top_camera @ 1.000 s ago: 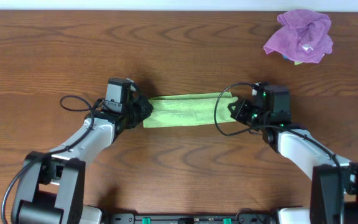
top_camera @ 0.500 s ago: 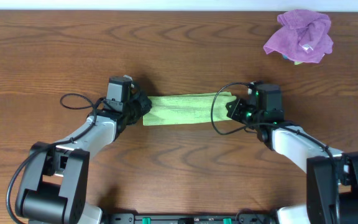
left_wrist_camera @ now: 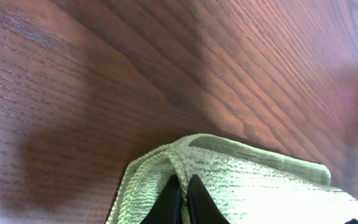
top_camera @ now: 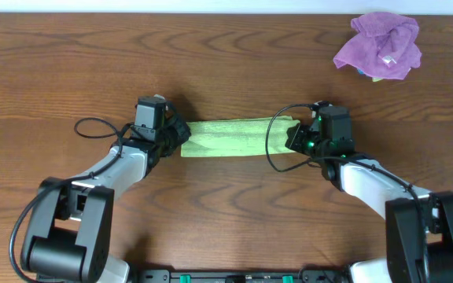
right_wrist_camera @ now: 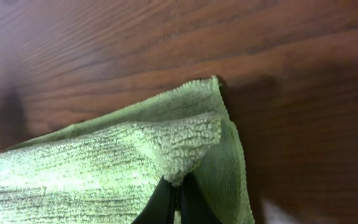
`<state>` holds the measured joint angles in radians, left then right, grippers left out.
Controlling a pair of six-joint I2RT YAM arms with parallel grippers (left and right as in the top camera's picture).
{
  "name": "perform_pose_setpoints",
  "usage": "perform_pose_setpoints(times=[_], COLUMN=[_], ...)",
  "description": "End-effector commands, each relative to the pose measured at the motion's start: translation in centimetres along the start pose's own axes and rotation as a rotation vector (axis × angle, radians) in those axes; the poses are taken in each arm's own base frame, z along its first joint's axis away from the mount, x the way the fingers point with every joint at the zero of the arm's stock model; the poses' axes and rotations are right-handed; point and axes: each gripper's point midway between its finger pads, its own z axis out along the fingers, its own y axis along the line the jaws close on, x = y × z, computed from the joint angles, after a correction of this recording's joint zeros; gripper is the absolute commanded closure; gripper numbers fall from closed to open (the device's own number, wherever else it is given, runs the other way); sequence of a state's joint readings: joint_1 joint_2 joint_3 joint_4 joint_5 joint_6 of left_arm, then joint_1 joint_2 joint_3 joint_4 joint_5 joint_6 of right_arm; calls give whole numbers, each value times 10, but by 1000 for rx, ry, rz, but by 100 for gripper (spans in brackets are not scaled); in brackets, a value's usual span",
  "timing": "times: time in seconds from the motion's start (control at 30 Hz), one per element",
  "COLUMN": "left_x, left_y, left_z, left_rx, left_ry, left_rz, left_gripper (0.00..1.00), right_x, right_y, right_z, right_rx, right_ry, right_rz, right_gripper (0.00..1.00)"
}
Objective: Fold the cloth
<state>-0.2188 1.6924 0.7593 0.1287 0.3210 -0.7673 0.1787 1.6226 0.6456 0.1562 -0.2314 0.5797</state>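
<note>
My right gripper pinches just the upper layer's corner, so it should open and grab both layers at the cloth's end [right_wrist_camera: 226,160] before folding the cloth.
A green cloth [top_camera: 230,137] lies folded into a long narrow strip across the middle of the wooden table. My left gripper [top_camera: 175,135] is shut on the strip's left end; in the left wrist view the dark fingertips [left_wrist_camera: 183,194] pinch a ridge of the green cloth [left_wrist_camera: 253,186]. My right gripper [top_camera: 296,135] is shut on the right end; in the right wrist view its fingertips [right_wrist_camera: 178,198] pinch the corner of an upper layer of the cloth [right_wrist_camera: 104,168], with a lower layer showing beside it.
A crumpled purple cloth [top_camera: 380,45] lies at the far right back of the table, over something with a bit of blue and yellow. Black cables loop beside both wrists. The table [top_camera: 226,71] is dark wood.
The right gripper has moved slightly left and back, easing the strip's right end. The left gripper has hardly moved. Both stay shut on the cloth.
</note>
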Motion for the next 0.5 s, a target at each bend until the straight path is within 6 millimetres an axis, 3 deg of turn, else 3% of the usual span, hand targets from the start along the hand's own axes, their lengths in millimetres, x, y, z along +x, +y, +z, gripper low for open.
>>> perform_pose_setpoints(times=[0.0,0.2,0.3,0.4,0.47], left_x=[-11,-14,-15,-17,-19], left_y=[20,21,23,24,24], left_z=[4,4,4,3,2], left_rx=[-71,-77,-81,-81,-76], left_ry=[-55,-68,-74,-76,-76], left_rz=[-30,-28,-30,-28,-29], left_gripper=[94,93,90,76,74], right_x=[-13,-5,-8,-10,-11], right_y=[-18,-22,-20,-15,-12], right_z=[6,16,16,16,16], right_rx=[93,88,80,54,37], right_ry=[-57,-29,-40,-48,-48], right_rz=[-14,-10,-12,-16,-18], right_gripper=[99,98,83,69,65])
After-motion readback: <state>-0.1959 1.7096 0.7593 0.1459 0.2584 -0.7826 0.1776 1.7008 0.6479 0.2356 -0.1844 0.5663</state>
